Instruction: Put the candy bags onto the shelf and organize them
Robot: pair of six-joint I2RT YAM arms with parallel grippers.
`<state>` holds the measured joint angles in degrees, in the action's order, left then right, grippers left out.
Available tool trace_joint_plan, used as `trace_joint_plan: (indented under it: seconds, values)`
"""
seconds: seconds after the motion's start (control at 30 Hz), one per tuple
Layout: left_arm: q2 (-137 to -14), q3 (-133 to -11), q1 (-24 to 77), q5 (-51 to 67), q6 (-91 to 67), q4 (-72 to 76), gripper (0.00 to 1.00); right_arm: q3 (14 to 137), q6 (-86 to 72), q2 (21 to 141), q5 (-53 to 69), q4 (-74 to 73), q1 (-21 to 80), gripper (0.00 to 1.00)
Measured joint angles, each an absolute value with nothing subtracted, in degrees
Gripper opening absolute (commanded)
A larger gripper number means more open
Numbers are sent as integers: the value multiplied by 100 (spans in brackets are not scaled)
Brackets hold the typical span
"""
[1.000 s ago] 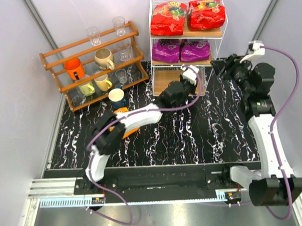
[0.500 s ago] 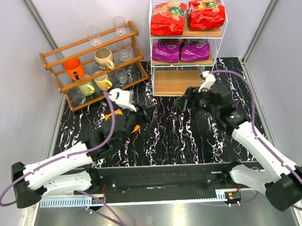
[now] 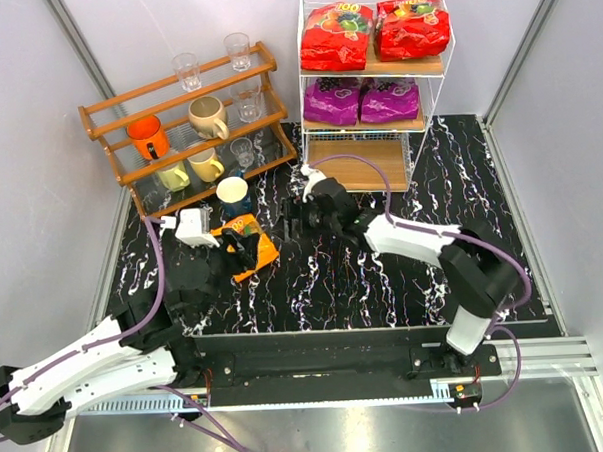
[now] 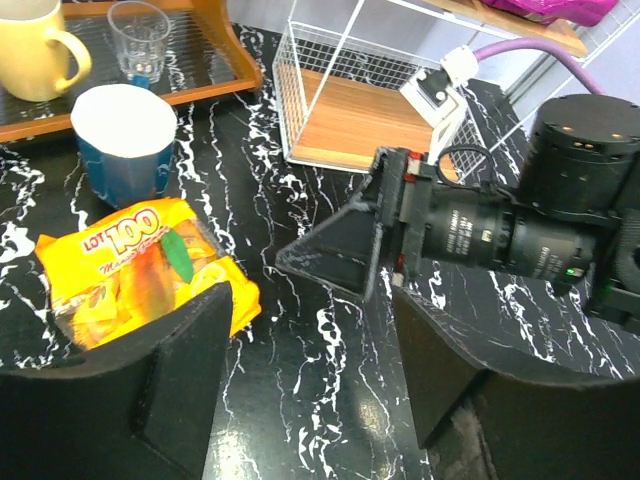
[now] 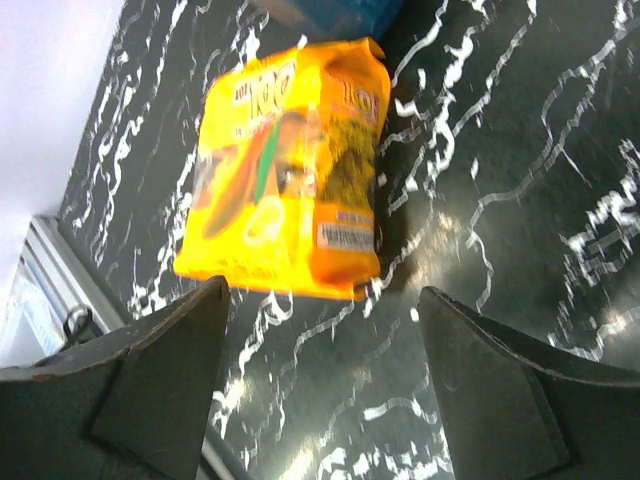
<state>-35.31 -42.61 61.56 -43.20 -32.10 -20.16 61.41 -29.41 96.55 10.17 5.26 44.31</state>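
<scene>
The orange-yellow candy bag has an end away from the blue mug. My right gripper should close on that bottom end [image 3: 260, 265] [image 5: 285, 258].
An orange-yellow candy bag [image 3: 250, 240] lies flat on the black marble table, next to a blue mug. My left gripper [image 3: 245, 260] hovers at its near edge, open and empty; in the left wrist view the candy bag [image 4: 128, 268] sits ahead of the left finger [image 4: 130, 400]. My right gripper [image 3: 289, 224] is just right of the bag, open, and faces it; the candy bag [image 5: 288, 172] lies beyond its fingertips, untouched. On the shelf [image 3: 427, 70], two red bags [image 3: 336, 36] fill the top tier and two purple bags [image 3: 360, 100] the middle. The bottom tier [image 3: 354, 162] is bare wood.
A blue mug [image 3: 233, 195] stands just behind the orange-yellow bag. A brown wooden rack [image 3: 126, 106] of mugs and glasses stands at the back left. The two grippers face each other closely, with the right gripper's fingers [image 4: 335, 255] in front of my left wrist camera.
The left arm pulled back from the shelf's bottom tier and its gripper opened beside the orange-yellow bag. The right arm swung from beside the shelf leftward to the bag, opening wider.
</scene>
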Motion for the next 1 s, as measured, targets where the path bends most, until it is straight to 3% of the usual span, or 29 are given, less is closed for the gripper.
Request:
trace_joint_plan:
  seconds: [0.27, 0.8, 0.9, 1.0]
  values:
    - [-3074, -4250, 6156, -4652, -3223, -2464, 75, 6676, -3245, 10807, 941, 1251, 4635, 83]
    - [-2506, -4158, 6156, -4853, -3251, -2825, 76, 6598, -3695, 11240, -1033, 2021, 5708, 84]
    - [-2397, -4134, 6156, -4853, -3262, -2869, 76, 6598, -3813, 11314, -1435, 1981, 5822, 81]
    - [-2316, -4062, 6156, -4853, -3275, -2904, 76, 6593, -3894, 11373, -1594, 1994, 5852, 72]
